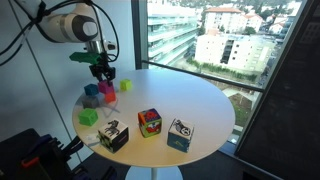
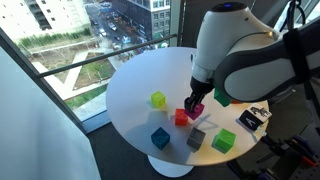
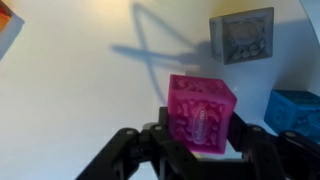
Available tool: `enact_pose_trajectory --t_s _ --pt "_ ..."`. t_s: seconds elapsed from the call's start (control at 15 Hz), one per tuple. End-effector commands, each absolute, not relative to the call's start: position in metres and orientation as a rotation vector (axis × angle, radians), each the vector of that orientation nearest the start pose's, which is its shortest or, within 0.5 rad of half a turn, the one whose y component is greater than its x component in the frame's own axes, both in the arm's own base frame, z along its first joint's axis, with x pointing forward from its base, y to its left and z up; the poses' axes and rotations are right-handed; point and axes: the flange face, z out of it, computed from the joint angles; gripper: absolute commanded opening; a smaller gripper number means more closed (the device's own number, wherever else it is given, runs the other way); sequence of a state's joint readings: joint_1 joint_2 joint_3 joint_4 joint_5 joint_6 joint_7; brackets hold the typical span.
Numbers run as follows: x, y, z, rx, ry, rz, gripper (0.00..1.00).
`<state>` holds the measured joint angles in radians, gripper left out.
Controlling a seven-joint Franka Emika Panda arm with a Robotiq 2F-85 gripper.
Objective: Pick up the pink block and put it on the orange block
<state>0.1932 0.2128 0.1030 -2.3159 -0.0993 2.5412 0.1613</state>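
Note:
My gripper is to release the pink block on top of the orange block [image 1: 109, 88], between the grey cube and the yellow-green cube.
My gripper [image 3: 200, 150] is shut on the pink block [image 3: 202, 112], a small magenta cube held between the two black fingers. The cube's shadow on the white table suggests it is lifted off the surface. In an exterior view the gripper [image 2: 196, 102] holds the pink block [image 2: 197, 109] just beside and slightly above the orange block [image 2: 181, 117]. In the wrist view the orange block [image 3: 5, 18] is hidden behind the pink block, and a patterned cube shows only as a corner at the top left edge. The gripper [image 1: 103, 74] and the pink block [image 1: 107, 88] also show in the exterior view from the table's other side.
On the round white table [image 2: 135, 90] stand a yellow-green cube [image 2: 158, 100], a blue cube [image 2: 160, 137], a grey cube [image 2: 196, 139] and a green cube [image 2: 223, 141]. Three larger patterned cubes [image 1: 149, 122] stand near the front edge. A window runs alongside the table.

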Motion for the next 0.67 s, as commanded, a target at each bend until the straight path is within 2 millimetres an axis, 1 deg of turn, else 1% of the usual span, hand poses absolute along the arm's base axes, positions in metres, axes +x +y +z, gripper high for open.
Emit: enact_pose_trajectory --t_s 0.0,0.2,0.27,0.6 --pt "0.5097 0.1611 0.2538 -3.176 -0.358 -0.062 0.31" --pt "0.511 0.1584 0.2545 -3.175 -0.369 -0.059 0.31" --pt "0.5045 0.1584 0.2514 -3.163 -0.369 -0.041 0.56" --pt "0.5053 0.158 0.2507 -3.163 -0.367 -0.04 0.56"
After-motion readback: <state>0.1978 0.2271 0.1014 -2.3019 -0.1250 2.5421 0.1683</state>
